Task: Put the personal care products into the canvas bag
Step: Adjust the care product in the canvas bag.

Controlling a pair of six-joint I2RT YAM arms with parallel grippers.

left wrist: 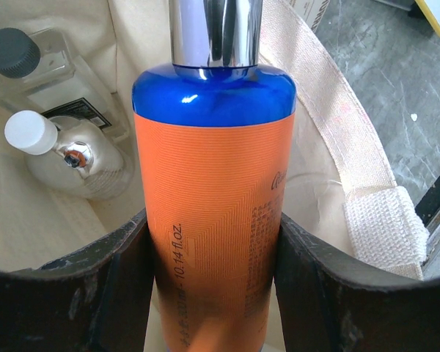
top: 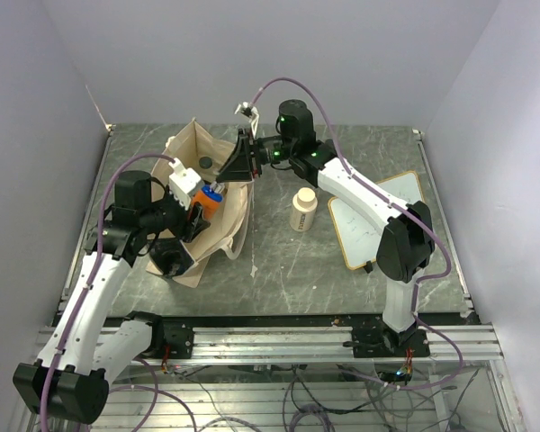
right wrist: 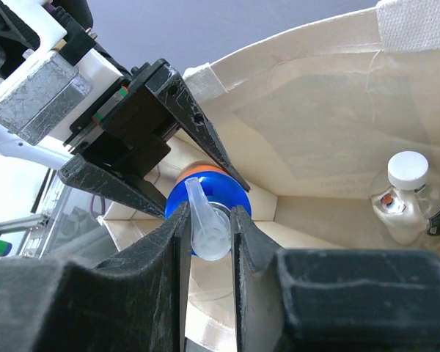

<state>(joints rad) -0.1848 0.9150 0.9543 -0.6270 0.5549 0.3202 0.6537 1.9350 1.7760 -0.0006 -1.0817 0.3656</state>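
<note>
My right gripper is going to release the blue-and-orange bottle at the canvas bag's near end (top: 191, 227) (right wrist: 308, 216), next to the clear bottles.
The blue-and-orange bottle (top: 211, 200) hangs over the open mouth of the beige canvas bag (top: 237, 227). My left gripper (top: 198, 207) is shut on its orange body (left wrist: 214, 220), one finger on each side. My right gripper (top: 227, 176) reaches in from the right, and its fingertips (right wrist: 183, 220) pinch the bottle's white pump top (right wrist: 209, 235). Inside the bag (left wrist: 330, 125) lie a clear bottle with a white cap (left wrist: 73, 158) and a clear bottle with a dark cap (left wrist: 29, 62). The white-capped clear bottle also shows in the right wrist view (right wrist: 409, 198). The cream wide-lidded bottle (top: 303, 209) stands on the table right of the bag.
A wood-framed whiteboard (top: 378, 220) lies flat at the right, under my right arm. The bag's strap handle (left wrist: 385, 220) lies over its right rim. Grey walls close in the table at the back and both sides.
</note>
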